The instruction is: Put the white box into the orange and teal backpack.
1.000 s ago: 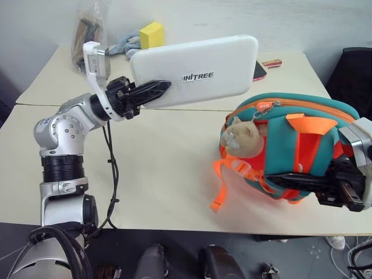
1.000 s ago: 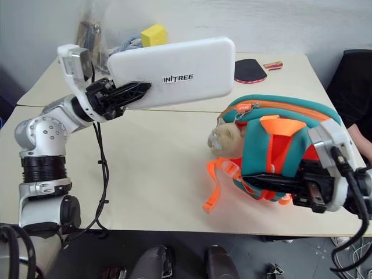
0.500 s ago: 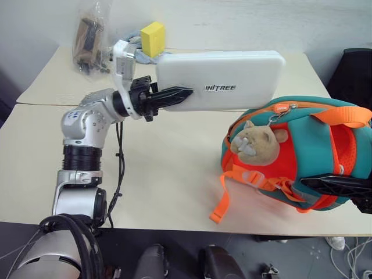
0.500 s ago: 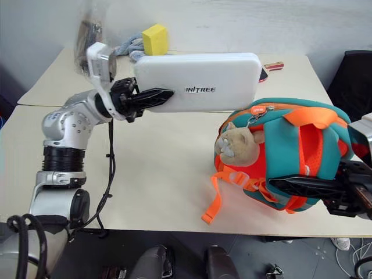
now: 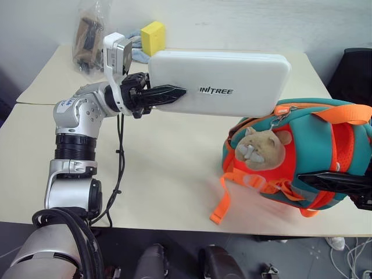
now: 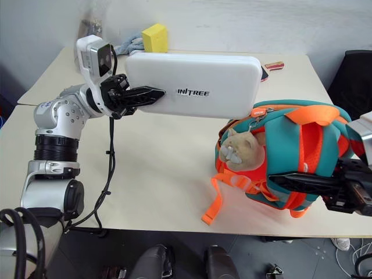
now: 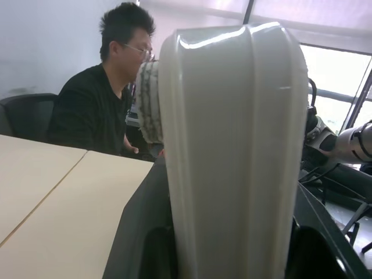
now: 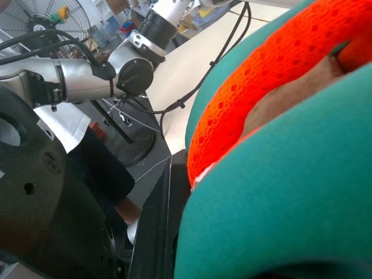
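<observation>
I will release the white box with my left gripper inside the backpack's zippered compartment [image 5: 288,119], behind the tan plush toy.
The white box [image 5: 232,81], lettered "INITREE", hangs level in the air above the table, with my left gripper [image 5: 174,93] shut on its left end. Its right end reaches over the top of the orange and teal backpack [image 5: 314,151]. In the left wrist view the box [image 7: 232,151] stands edge-on between the fingers. The backpack lies at the table's right front, its tan plush toy [image 5: 261,148] facing me and orange straps [image 5: 224,197] trailing toward the table edge. My right gripper [image 5: 328,181] is shut on the backpack's fabric at the right side; teal and orange fabric [image 8: 290,174] lies against its finger [image 8: 157,232].
At the back of the table sit a yellow sponge block [image 5: 152,35], a grey-blue cloth [image 5: 133,46] and a clear plastic bag [image 5: 90,35]. A small red item [image 6: 273,65] lies at the back right. A black chair [image 5: 354,70] stands to the right. A seated person [image 7: 99,110] is beyond the table.
My left gripper swung the box to the right and levelled it, so its far end now hangs over the backpack. The backpack turned, bringing the plush toy more toward me.
</observation>
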